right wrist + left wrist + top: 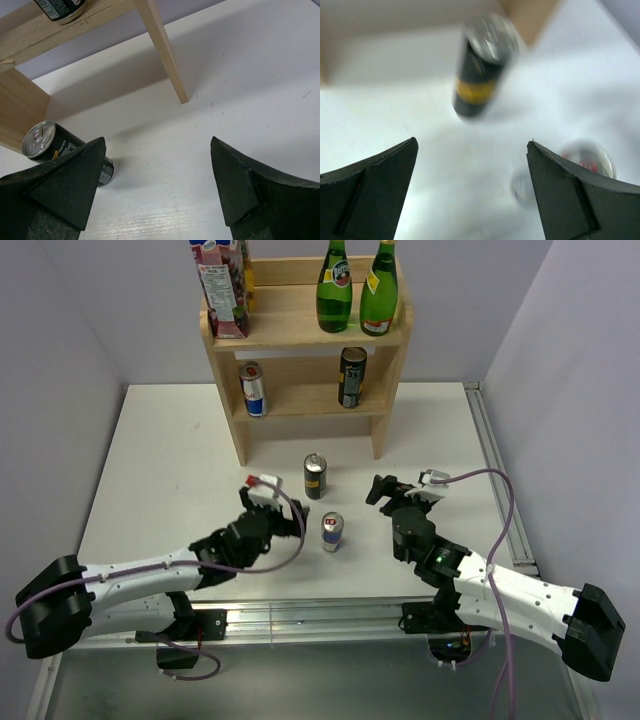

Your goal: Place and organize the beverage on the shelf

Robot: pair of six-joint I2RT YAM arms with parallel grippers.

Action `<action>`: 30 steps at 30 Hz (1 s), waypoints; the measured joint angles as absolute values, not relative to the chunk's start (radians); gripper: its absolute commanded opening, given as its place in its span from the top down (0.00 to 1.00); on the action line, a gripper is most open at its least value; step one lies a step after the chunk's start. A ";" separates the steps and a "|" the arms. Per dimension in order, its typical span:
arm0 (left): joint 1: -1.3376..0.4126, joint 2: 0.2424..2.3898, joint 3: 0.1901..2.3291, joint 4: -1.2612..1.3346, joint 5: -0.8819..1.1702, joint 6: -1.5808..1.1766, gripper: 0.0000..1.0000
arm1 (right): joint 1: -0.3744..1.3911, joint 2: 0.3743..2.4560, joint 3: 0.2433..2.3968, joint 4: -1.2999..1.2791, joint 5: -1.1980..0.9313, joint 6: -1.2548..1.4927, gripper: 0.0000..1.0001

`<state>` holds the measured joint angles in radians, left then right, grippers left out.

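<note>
My left gripper is going to close on the upper body (332,529) of the silver-blue can, just under the can's top rim.
The wooden shelf (305,328) stands at the back, with a juice carton (222,285) and two green bottles (335,288) on top, and a blue-silver can (253,389) and a black can (351,377) on the lower tier. On the table a black-and-gold can (315,476) and a silver-blue can (332,531) stand upright. My left gripper (289,519) is open and empty, just left of both cans. In the blurred left wrist view it (472,142) faces the black can (480,75); the silver can (587,157) is by its right finger. My right gripper (378,490) is open and empty, right of the cans.
In the right wrist view the open gripper (158,140) hangs over bare table, with the black can (50,145) behind its left finger and the shelf's leg (162,55) beyond. Grey walls close in the table on three sides. A metal rail (495,475) runs along the right edge.
</note>
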<state>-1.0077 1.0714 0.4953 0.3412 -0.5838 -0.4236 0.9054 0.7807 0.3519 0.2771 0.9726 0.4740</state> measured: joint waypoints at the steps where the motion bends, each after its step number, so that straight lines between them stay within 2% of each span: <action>1: -1.044 1.078 0.459 0.356 -0.580 -0.426 0.03 | 0.905 0.780 0.352 0.277 0.975 0.474 0.08; 6: -1.175 1.085 0.367 0.479 -0.547 -0.437 0.03 | 0.905 0.773 0.352 0.277 0.981 0.471 0.08; 15: -1.280 1.132 0.334 0.678 -0.516 -0.456 0.03 | 0.905 0.779 0.352 0.277 0.986 0.470 0.08; 23: -1.326 1.343 0.339 0.805 -0.532 -0.453 0.04 | 0.905 0.783 0.352 0.277 0.987 0.471 0.08; 30: -1.364 1.602 0.467 0.933 -0.635 -0.408 0.09 | 0.905 0.782 0.352 0.276 0.987 0.471 0.08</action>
<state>-1.3640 1.6016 0.4675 0.9325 -0.6346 -0.4084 0.9054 0.7818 0.3519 0.2764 0.9871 0.4706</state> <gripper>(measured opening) 0.932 0.919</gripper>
